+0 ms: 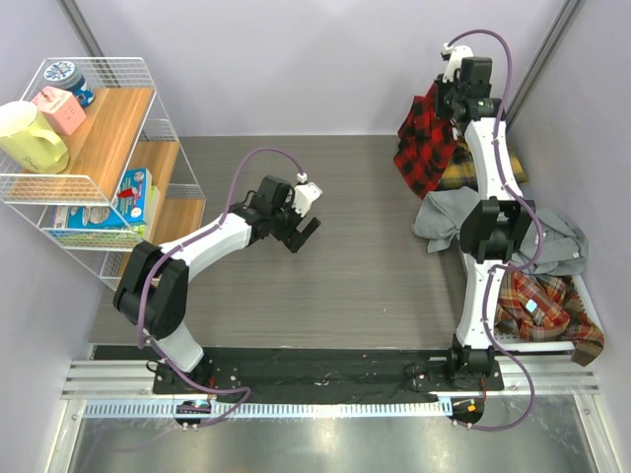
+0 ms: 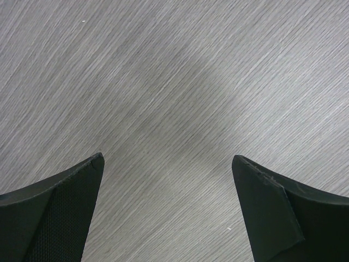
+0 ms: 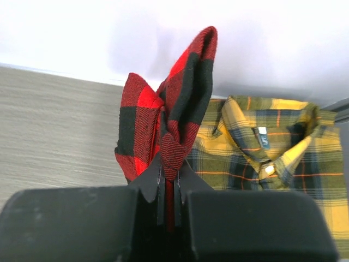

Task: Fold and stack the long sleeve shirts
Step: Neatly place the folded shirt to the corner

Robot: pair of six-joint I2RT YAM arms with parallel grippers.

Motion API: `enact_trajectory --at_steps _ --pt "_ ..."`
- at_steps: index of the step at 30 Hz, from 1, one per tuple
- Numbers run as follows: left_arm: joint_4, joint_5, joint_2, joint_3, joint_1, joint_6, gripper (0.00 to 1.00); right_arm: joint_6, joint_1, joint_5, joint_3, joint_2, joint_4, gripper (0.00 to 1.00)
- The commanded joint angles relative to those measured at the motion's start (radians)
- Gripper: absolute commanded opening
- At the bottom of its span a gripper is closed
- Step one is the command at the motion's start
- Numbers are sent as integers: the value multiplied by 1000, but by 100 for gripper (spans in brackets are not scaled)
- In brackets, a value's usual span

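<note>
I should use my right gripper to set the red-and-black check shirt down and let go of it on top of the folded yellow-and-black plaid shirt point(image 1: 466, 151) point(image 3: 253, 158).
My right gripper point(image 1: 446, 99) is shut on a fold of the red-and-black check shirt point(image 1: 426, 148) at the table's far right and holds it lifted; the cloth is pinched between the jaws in the right wrist view point(image 3: 169, 125). A folded yellow-and-black plaid shirt point(image 3: 262, 147) lies flat beside it, partly hidden under the arm in the top view point(image 1: 461, 173). A grey shirt point(image 1: 454, 217) lies crumpled further forward. An orange-brown plaid shirt point(image 1: 547, 310) lies in a white tray. My left gripper point(image 1: 304, 236) is open and empty over bare table point(image 2: 174, 82).
A wire shelf rack point(image 1: 94, 158) with a yellow jug, boxes and a tin stands at the left. The white tray point(image 1: 584, 286) sits at the right near edge. Walls close the back and both sides.
</note>
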Motion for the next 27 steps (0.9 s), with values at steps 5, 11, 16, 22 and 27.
enact_trajectory --at_steps 5,11,16,22,27 --pt "38 -9 -19 -12 7 23 100 20 -4 29 36 -139 92 1" --pt "35 -15 -26 -14 9 30 100 -15 -40 29 17 -109 107 1" --pt "20 -21 -21 -8 9 35 100 -49 -61 15 20 -86 127 1" --pt "2 -18 -12 6 9 39 100 -70 -101 0 10 -52 178 1" --pt "-20 -27 7 29 9 44 100 -109 -132 -23 -9 -27 242 1"
